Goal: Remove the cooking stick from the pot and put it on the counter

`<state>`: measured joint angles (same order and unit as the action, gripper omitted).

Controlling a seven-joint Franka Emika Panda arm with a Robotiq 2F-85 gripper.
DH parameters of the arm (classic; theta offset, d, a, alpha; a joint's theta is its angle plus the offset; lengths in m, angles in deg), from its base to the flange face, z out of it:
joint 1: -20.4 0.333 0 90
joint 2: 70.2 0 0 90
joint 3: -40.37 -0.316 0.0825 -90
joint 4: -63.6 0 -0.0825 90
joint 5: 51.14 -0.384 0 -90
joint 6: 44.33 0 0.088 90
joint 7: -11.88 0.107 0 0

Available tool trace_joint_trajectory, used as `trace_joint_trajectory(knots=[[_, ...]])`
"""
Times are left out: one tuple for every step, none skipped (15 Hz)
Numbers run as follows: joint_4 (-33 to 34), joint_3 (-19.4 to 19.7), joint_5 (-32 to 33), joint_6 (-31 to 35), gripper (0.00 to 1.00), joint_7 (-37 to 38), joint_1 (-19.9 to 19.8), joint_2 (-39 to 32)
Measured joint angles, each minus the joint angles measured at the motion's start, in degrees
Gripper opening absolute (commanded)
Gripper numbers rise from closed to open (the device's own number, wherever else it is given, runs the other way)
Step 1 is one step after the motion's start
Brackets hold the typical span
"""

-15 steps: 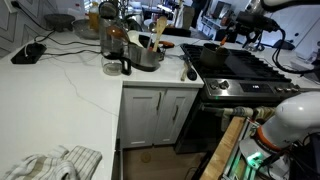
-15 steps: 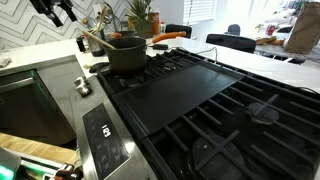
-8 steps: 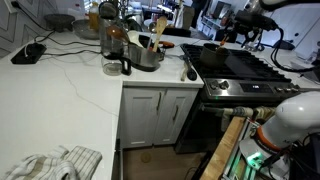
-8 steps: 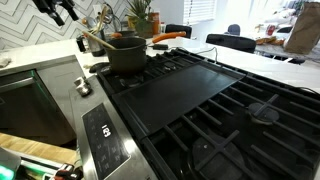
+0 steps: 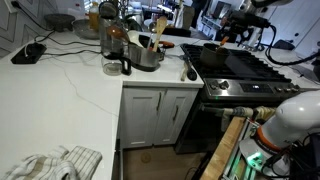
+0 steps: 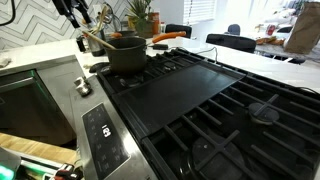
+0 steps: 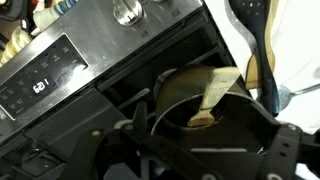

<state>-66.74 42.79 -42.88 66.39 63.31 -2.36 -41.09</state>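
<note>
The robot's gripper will next move down to the cooking stick's middle (image 5: 222, 45) (image 7: 207, 105), at the pot's opening below the stick's upper end, and close there.
The small dark pot (image 5: 213, 51) stands on the black stove at its back corner; it also shows in an exterior view (image 6: 126, 52) and from above in the wrist view (image 7: 175, 95). The pale cooking stick (image 6: 92, 40) leans in it, its handle over the rim toward the counter, and it shows in the wrist view (image 7: 214, 92) as well. The white counter (image 5: 80, 85) lies beside the stove. My gripper (image 6: 76, 10) hangs above the pot, a little to the stick's side. Its fingers (image 7: 200, 152) are spread open and empty, clear of stick and pot.
A shiny steel pot (image 5: 148, 54) with upright wooden utensils, a glass jug (image 5: 115, 62) and a dark-headed spoon (image 5: 190, 69) stand on the counter near the stove. A cloth (image 5: 50, 163) lies at the front. The stove's control panel (image 6: 105, 135) faces forward.
My gripper has moved sideways toward the pot, from beside it to nearly above it. The pot and the stick have not moved.
</note>
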Motion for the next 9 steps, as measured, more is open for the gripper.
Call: trace_joint_trajectory(knots=[[0.7, 1.0, -0.2, 0.0, 1.0, -1.0, 0.2, -1.1], [1.5, 2.1, -0.5, 0.0, 1.0, -2.1, 0.4, -2.2], [2.2, 3.1, -1.0, 0.0, 1.0, -3.4, 0.7, -3.2], [2.9, 4.1, -1.7, 0.0, 1.0, -4.7, 1.0, -4.3], [3.6, 4.9, -2.5, 0.0, 1.0, -5.9, 1.2, -5.4], [4.4, 5.7, -3.4, 0.0, 1.0, -7.0, 1.3, -6.5], [5.2, 6.4, -4.4, 0.0, 1.0, -8.2, 1.4, -7.7], [5.9, 7.0, -5.4, 0.0, 1.0, -9.3, 1.5, -8.8], [6.7, 7.6, -6.5, 0.0, 1.0, -10.5, 1.7, -10.0]])
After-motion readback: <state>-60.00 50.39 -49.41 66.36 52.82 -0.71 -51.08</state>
